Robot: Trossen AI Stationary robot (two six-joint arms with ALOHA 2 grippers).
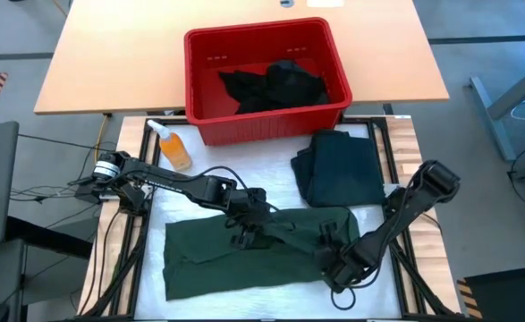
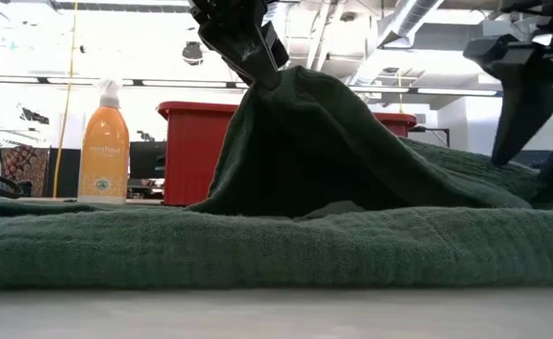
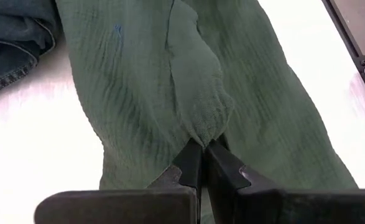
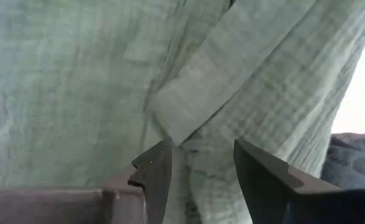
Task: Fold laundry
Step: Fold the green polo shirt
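The shirt's middle is bunched up in a peak at my left gripper, so next I pinch the shirt's flat band (image 4: 191, 102) with my right gripper and pull the cloth straight.
A dark green shirt (image 1: 226, 255) lies spread across the white table top, its middle drawn up into a peak (image 2: 285, 85). My left gripper (image 1: 247, 217) is over that middle, shut on the cloth. My right gripper (image 1: 335, 266) is low over the shirt's right end, open, its two fingers standing on either side of a flat band of the cloth (image 4: 198, 118). More laundry lies apart: a folded dark garment (image 1: 342, 165) to the shirt's far right, and black pieces (image 1: 275, 85) in the red bin. My left gripper pinches a small gathered bunch of the green shirt's middle (image 3: 201, 134) between its two shut fingers, coming from above on a slant. The cloth rises to the fingers like a tent (image 2: 267, 80) and falls away taut on both sides, while the shirt's edges stay on the table. My right gripper: I cannot tell whether its fingertips (image 4: 160, 165) touch the cloth under them.
A red bin (image 1: 266, 125) stands at the table's far side. An orange spray bottle (image 1: 174, 148) stands at the far left, beside the left arm. The table's black frame rails run along both sides. Bare white top shows at the near left corner (image 1: 155, 300).
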